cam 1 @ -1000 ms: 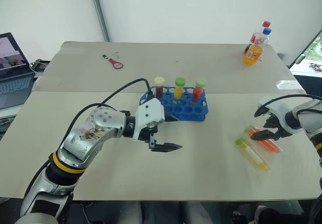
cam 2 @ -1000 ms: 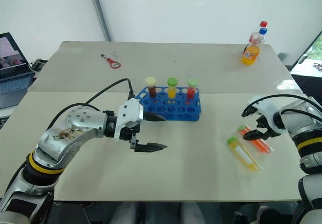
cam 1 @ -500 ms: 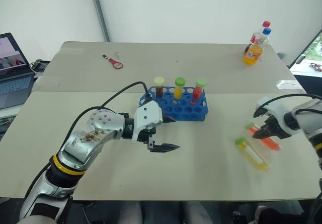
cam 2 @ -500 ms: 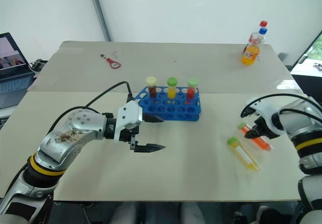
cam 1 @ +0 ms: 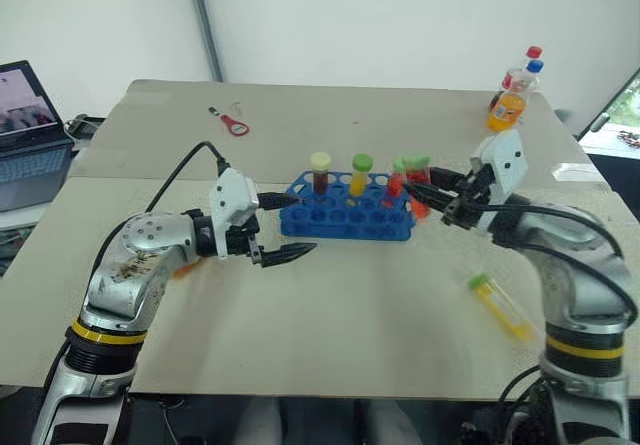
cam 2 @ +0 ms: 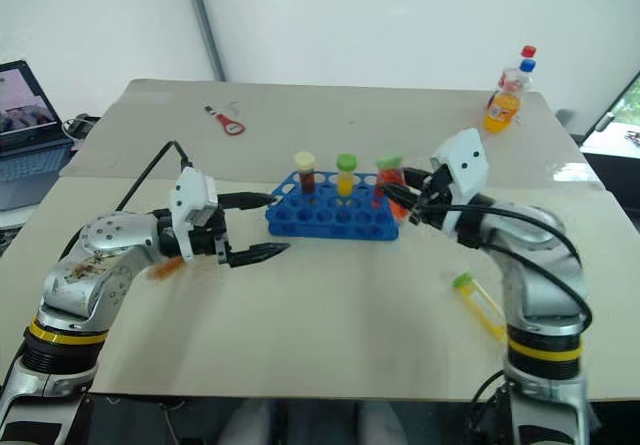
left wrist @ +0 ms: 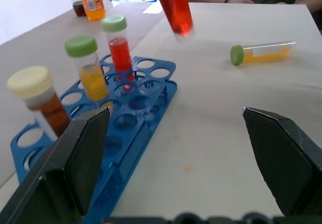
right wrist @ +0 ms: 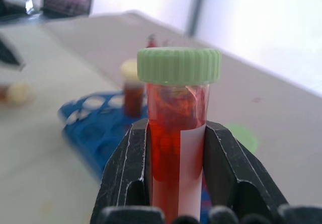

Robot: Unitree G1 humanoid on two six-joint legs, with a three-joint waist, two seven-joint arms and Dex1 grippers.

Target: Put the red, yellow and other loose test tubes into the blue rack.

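Observation:
I need to use my right gripper to set the red test tube down in the blue rack's front corner hole [cam 1: 399, 216], which is nearer than the standing red tube.
The blue rack [cam 1: 345, 221] stands mid-table with three capped tubes upright in its back row: amber [cam 1: 319, 173], yellow [cam 1: 359, 176] and red [cam 1: 396, 180]. My right gripper [cam 1: 416, 195] is shut on a red test tube [right wrist: 177, 133] with a green cap, held upright just off the rack's right end. A yellow test tube [cam 1: 500, 305] with a green cap lies on the table at the right. My left gripper [cam 1: 303, 225] is open and holds nothing. It points at the rack's left end from close by.
Two soda bottles [cam 1: 507, 97] stand at the far right corner. A red-handled tool [cam 1: 231, 122] lies at the far left, and a laptop [cam 1: 30, 135] sits off the table's left side. A small blurred orange thing [cam 1: 184, 266] lies by my left forearm.
My right gripper shut on the red tube beside the yellow one, lifted it and swung it left to the rack's right end. My left gripper drew back to the left.

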